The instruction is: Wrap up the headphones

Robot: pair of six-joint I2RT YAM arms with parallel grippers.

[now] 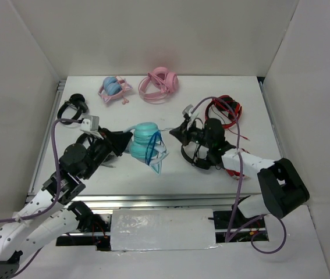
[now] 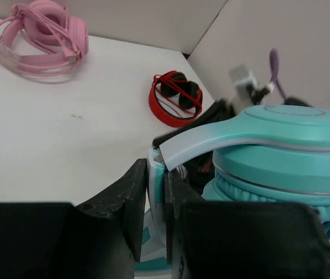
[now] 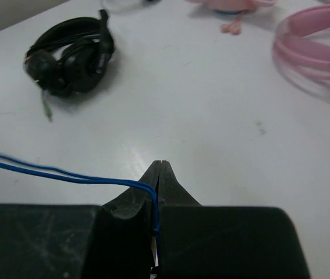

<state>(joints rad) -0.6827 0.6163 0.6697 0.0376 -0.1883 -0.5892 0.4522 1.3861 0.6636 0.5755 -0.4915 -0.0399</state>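
Observation:
Next, my left gripper lets go of the teal headphones on the white table (image 1: 152, 163), next to the black pair by my right gripper.
The teal headphones (image 1: 143, 141) are held up over the table's middle, with dark-blue cable (image 1: 149, 152) looped around the cups. My left gripper (image 1: 124, 143) is at their left side. In the left wrist view it (image 2: 158, 195) is shut on the pale headband (image 2: 211, 138), beside the teal cup (image 2: 281, 151). My right gripper (image 1: 177, 133) is just right of the headphones. In the right wrist view it (image 3: 161, 170) is shut on the blue cable (image 3: 66, 174), which runs off to the left in two strands.
A pink-banded pair with blue cups (image 1: 113, 88) and an all-pink pair (image 1: 160, 84) lie at the back. Black headphones (image 1: 71, 106) lie at the left and red ones (image 1: 224, 109) at the right. Another black pair (image 1: 202, 156) lies under my right arm. White walls enclose the table.

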